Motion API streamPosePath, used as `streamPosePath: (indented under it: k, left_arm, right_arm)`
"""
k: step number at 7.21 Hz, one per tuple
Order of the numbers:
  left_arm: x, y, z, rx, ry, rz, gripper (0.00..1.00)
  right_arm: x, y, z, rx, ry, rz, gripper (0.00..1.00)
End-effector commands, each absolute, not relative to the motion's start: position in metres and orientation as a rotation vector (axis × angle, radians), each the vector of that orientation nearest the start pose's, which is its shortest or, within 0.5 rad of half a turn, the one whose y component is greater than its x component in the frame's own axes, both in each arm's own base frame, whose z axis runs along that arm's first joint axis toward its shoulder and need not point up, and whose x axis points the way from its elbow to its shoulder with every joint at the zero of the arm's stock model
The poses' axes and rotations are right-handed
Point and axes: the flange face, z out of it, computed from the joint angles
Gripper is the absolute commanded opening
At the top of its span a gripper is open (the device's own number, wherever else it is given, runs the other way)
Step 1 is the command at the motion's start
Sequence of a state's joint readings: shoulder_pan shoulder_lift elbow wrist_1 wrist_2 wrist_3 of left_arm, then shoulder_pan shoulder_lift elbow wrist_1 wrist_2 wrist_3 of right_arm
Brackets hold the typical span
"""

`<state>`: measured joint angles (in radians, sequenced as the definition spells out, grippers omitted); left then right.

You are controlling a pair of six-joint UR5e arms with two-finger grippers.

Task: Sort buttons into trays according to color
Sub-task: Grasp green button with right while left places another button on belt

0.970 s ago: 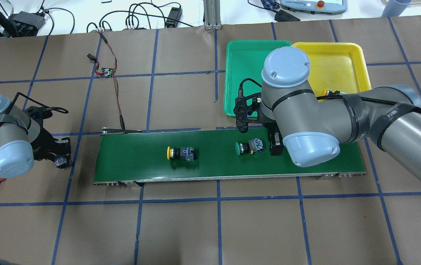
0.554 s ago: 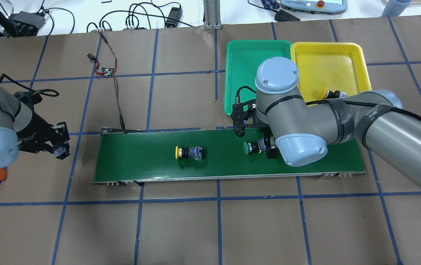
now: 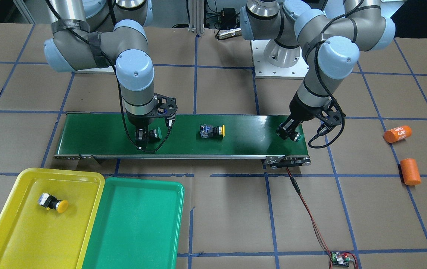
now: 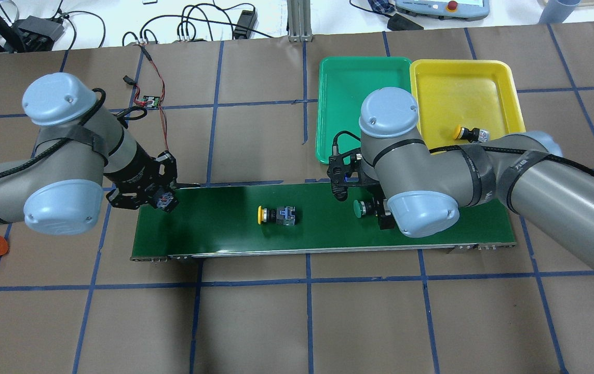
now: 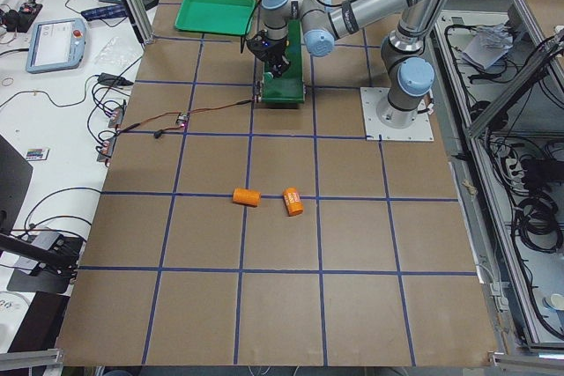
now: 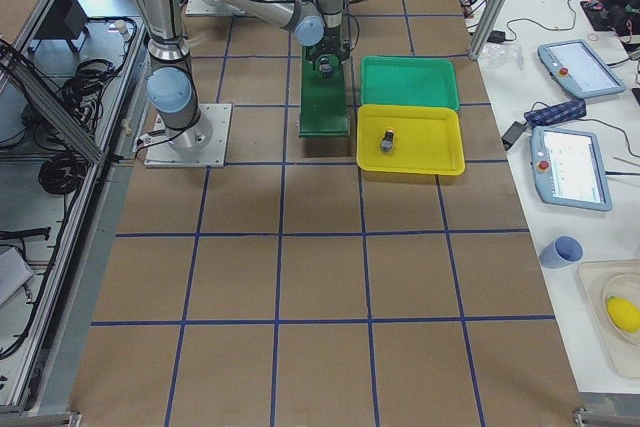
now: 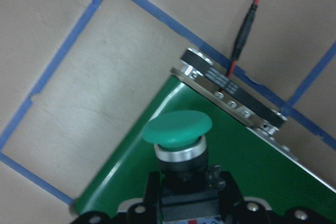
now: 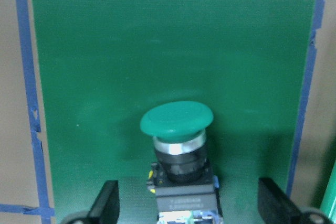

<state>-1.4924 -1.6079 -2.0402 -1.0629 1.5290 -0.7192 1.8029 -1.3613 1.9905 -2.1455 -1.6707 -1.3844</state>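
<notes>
Next, my left gripper lets go of the green button on the belt just inside the end with the red wire (image 3: 267, 137).
My left gripper (image 4: 164, 200) is shut on a green button (image 7: 177, 129), held just above the left end of the conveyor belt (image 4: 323, 236). My right gripper (image 4: 382, 213) stands open over the belt's right part, its fingers (image 8: 107, 203) well apart on either side of a second green button (image 8: 177, 121) lying on the belt. A yellow button (image 4: 275, 215) lies mid-belt. Another yellow button (image 4: 467, 133) rests in the yellow tray (image 4: 463, 78). The green tray (image 4: 346, 78) beside it holds nothing that I can see.
Two orange cylinders (image 3: 397, 133) (image 3: 410, 172) lie on the table beyond the belt's left end. A red wire runs from that end to a small circuit board (image 4: 150, 101). Both trays sit just behind the belt's right part.
My left arm swung in from the table's left edge to the belt's left end, button in its grip. Both buttons on the belt drifted right, and the right gripper came to straddle the green one.
</notes>
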Motion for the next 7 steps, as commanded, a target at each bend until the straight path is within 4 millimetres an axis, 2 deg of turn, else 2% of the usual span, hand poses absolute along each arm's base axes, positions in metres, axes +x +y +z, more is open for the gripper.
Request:
streamPosePath:
  k: [1,2,3,4,5,7]
  left_arm:
    - [-0.140,-0.469,0.290,-1.490,2.854,0.093,0.00]
    - [-0.137,-0.465,0.277,-1.495,2.933,0.212,0.00]
    - [-0.119,-0.454,0.246,-1.561,2.931,0.301,0.00]
    - [-0.114,-0.456,0.257,-1.537,2.940,0.150,0.00]
    - [-0.108,-0.454,0.249,-1.513,2.892,0.142,0.00]
    - [-0.108,-0.455,0.240,-1.509,2.884,0.174,0.00]
  right_arm:
    - [0.231,-0.456,0.238,-2.334,2.189,0.235,0.62]
    - [0.230,-0.456,0.239,-2.335,2.192,0.252,0.37]
    - [0.224,-0.457,0.243,-2.366,2.222,0.322,0.17]
    - [0.222,-0.465,0.252,-2.390,2.259,0.315,0.11]
    - [0.219,-0.490,0.274,-2.381,2.312,0.233,0.11]
    - [0.226,-0.572,0.288,-2.383,2.378,0.143,0.13]
